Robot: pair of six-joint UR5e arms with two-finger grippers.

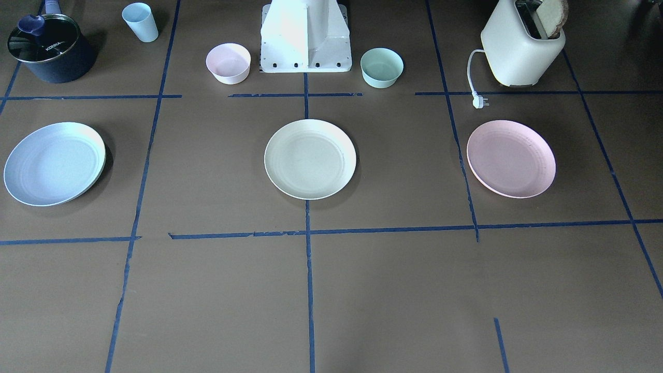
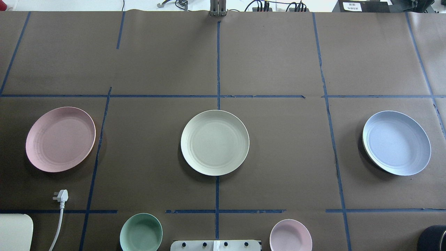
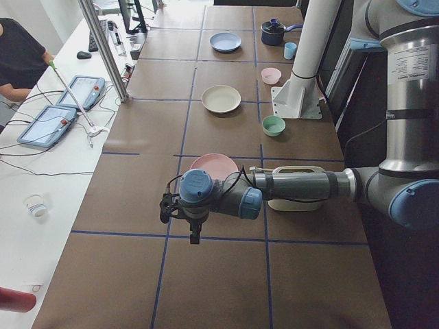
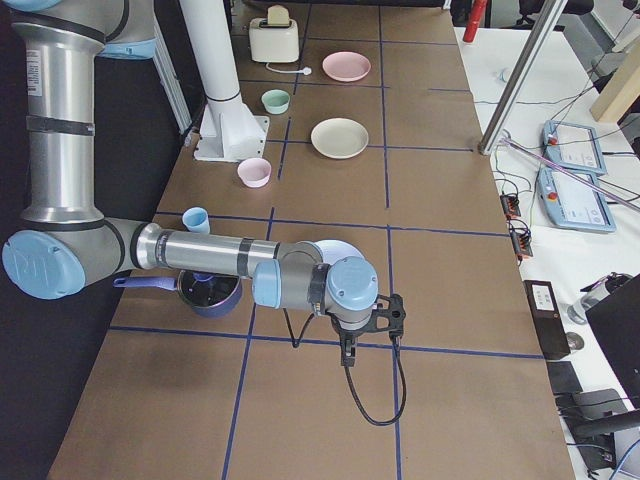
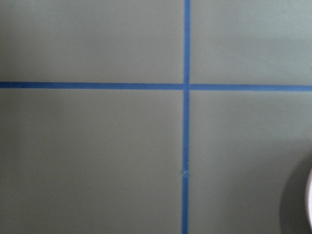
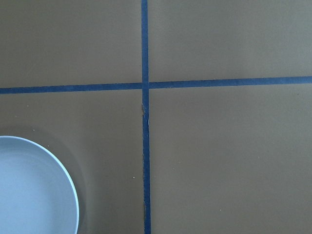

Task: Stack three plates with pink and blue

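The robot's left gripper will next go to the pink plate and close on the plate's outer rim (image 1: 550,149) (image 5: 308,213), on the side facing away from the cream plate.
Three plates lie apart in a row on the brown table. The cream plate (image 1: 310,158) (image 2: 215,142) is in the middle. The pink plate (image 1: 510,158) (image 2: 60,139) is on my left side. The blue plate (image 1: 54,163) (image 2: 396,142) is on my right side, and its rim shows in the right wrist view (image 6: 34,187). My left gripper (image 3: 194,236) hangs over the table's end beyond the pink plate (image 3: 214,164). My right gripper (image 4: 348,360) hangs beyond the blue plate (image 4: 335,250). Both show only in side views, so I cannot tell whether they are open or shut.
A small pink bowl (image 1: 228,62) and a mint-green bowl (image 1: 382,67) flank the robot base (image 1: 305,36). A toaster (image 1: 522,46) with its plug (image 1: 479,101) stands behind the pink plate. A dark pot (image 1: 49,49) and a blue cup (image 1: 140,22) stand behind the blue plate.
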